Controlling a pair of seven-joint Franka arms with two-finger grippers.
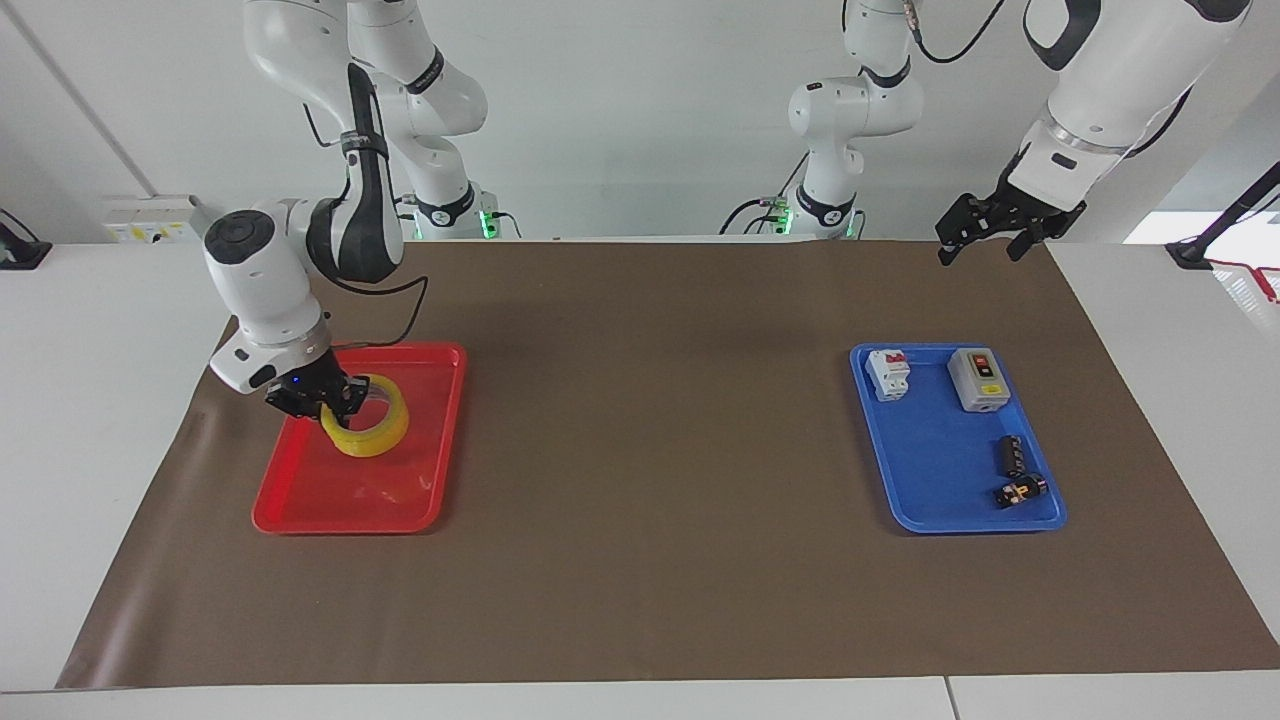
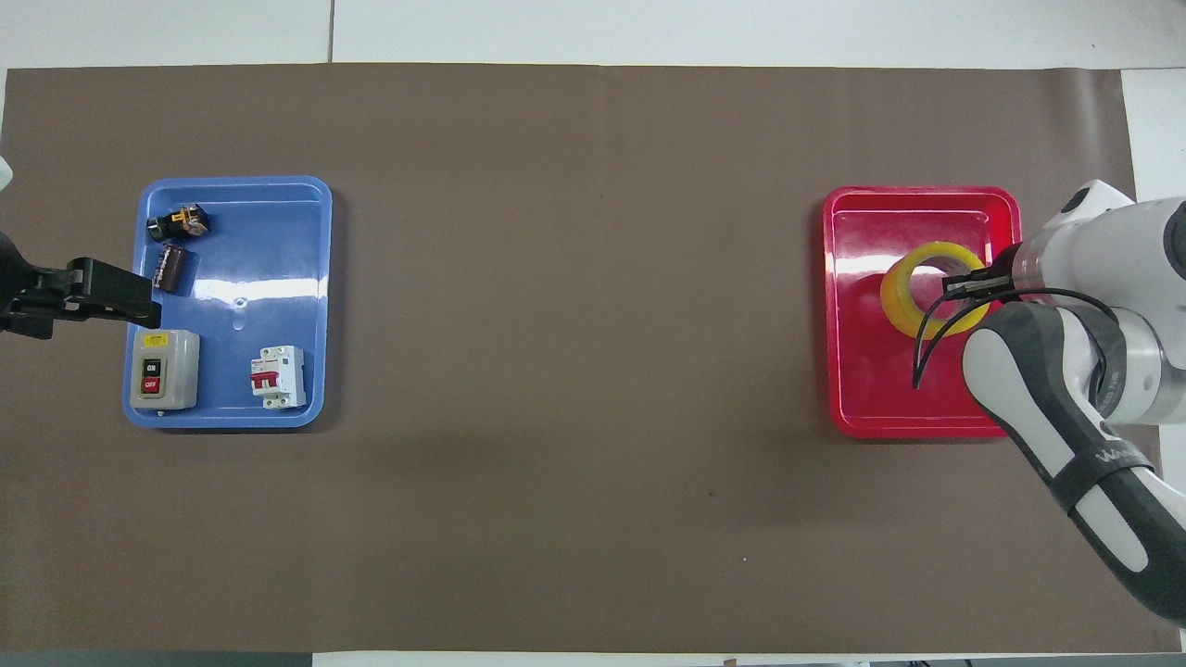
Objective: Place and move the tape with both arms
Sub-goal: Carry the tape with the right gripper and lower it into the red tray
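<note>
I will release the yellow tape from my right gripper on the red tray's bottom close to the middle [image 2: 913, 300], a little toward the blue tray.
The yellow tape [image 1: 372, 432] [image 2: 903, 295] hangs tilted in my right gripper [image 1: 322, 400] [image 2: 964, 283], which is shut on the ring's wall. The tape is low over the red tray [image 1: 300, 505] [image 2: 917, 398], near the tray's middle. I cannot tell whether it touches the tray floor. My left gripper [image 1: 982, 238] [image 2: 102, 296] is open and empty. It waits, raised, over the edge of the blue tray [image 1: 930, 480] [image 2: 278, 232] at the left arm's end of the table.
The blue tray holds a white circuit breaker [image 1: 888, 373] [image 2: 278, 375], a grey on/off switch box [image 1: 978, 378] [image 2: 163, 369] and two small black parts [image 1: 1010, 452] [image 2: 178, 220]. A brown mat [image 1: 650, 500] covers the table. My two white arms [image 1: 830, 150] stand by the robots' edge.
</note>
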